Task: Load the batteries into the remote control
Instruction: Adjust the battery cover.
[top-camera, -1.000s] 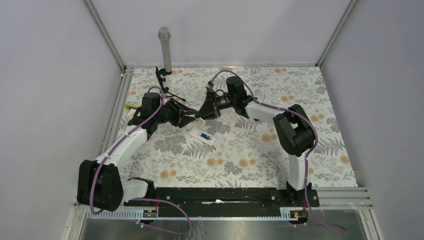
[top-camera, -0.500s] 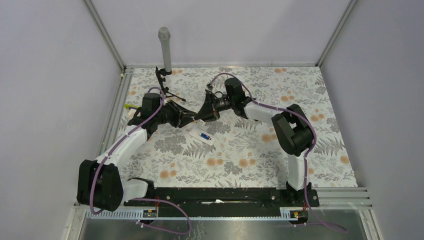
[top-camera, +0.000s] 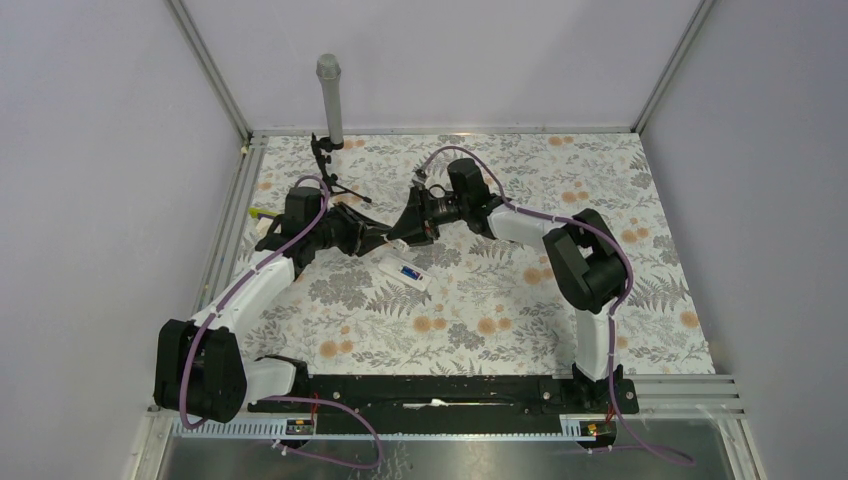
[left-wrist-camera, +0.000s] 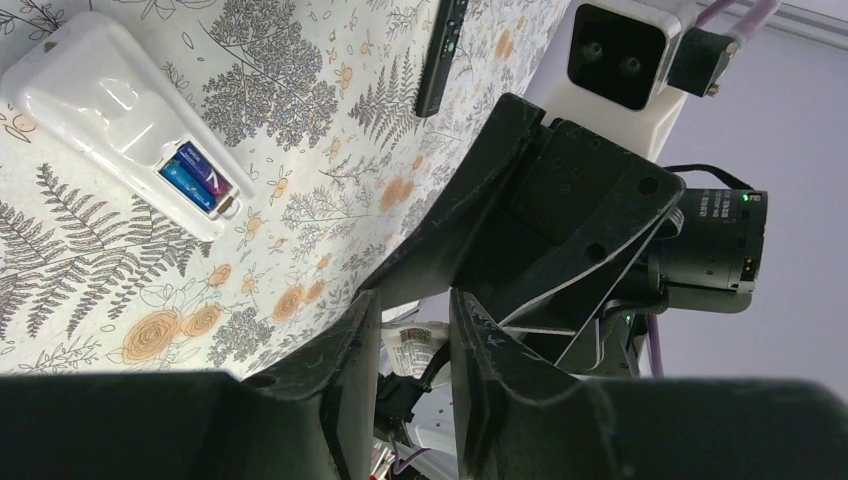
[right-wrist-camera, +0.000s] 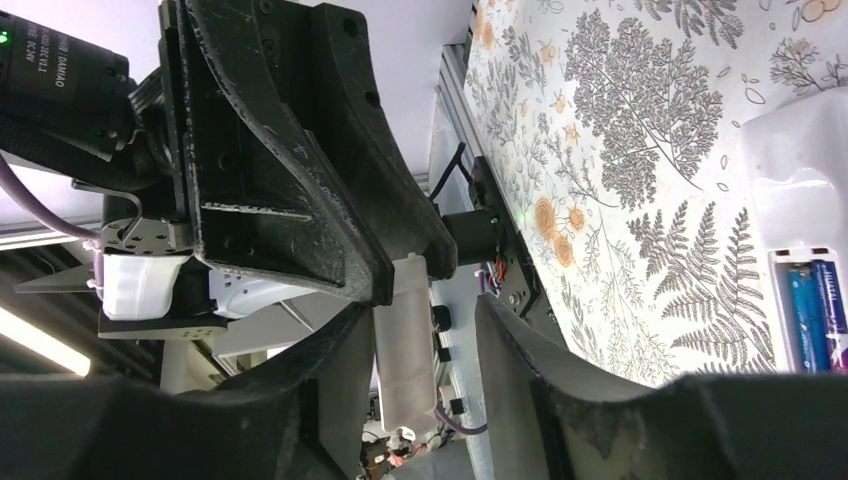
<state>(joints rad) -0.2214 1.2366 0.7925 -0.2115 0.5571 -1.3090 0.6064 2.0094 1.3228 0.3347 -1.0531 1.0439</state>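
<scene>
The fingers of my right gripper are at the cover's side edges, so they should open and turn next to pinch the cover across its flat sides (right-wrist-camera: 406, 365) before my left gripper opens.
The white remote (top-camera: 405, 271) lies face down on the floral mat with its battery bay open. Two blue-purple batteries (left-wrist-camera: 195, 178) sit in the bay and also show in the right wrist view (right-wrist-camera: 815, 315). No orange-red battery shows. My left gripper (top-camera: 387, 240) and right gripper (top-camera: 399, 237) meet tip to tip just above the remote's far end. The left gripper (left-wrist-camera: 415, 312) appears shut on a pale flat battery cover (right-wrist-camera: 405, 345). The right gripper (right-wrist-camera: 425, 315) is open, its fingers either side of the cover, which lies against one finger.
A slim black remote (left-wrist-camera: 440, 55) lies on the mat further back. A grey post (top-camera: 329, 100) and a black stand (top-camera: 322, 152) are at the back left. A yellow-green piece (top-camera: 258, 213) sits by the left rail.
The right gripper has moved a little left and down toward the left gripper, so its fingers now straddle the cover. The left gripper has edged right. The remote has not moved.
</scene>
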